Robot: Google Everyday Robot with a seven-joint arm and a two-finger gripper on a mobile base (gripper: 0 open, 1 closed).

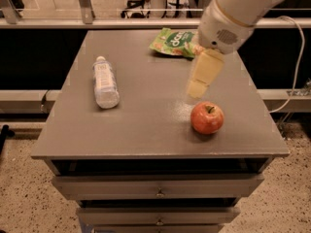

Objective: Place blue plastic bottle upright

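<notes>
The blue plastic bottle's upper part [102, 71], just below its white cap, should be next for my gripper to go to and close on.
The plastic bottle [105, 83] is clear with a white cap and a white label. It lies on its side on the left part of the grey table [146, 125], cap toward the far edge. My gripper [198, 87] hangs from the arm coming in at the upper right. It hovers over the table's middle right, just above and left of the red apple [207, 118], and well to the right of the bottle. It holds nothing that I can see.
A green snack bag [176, 42] lies near the far edge, partly behind my arm. The table has drawers [158, 188] below its front edge. A cable [293, 67] hangs at the right, and a railing runs behind.
</notes>
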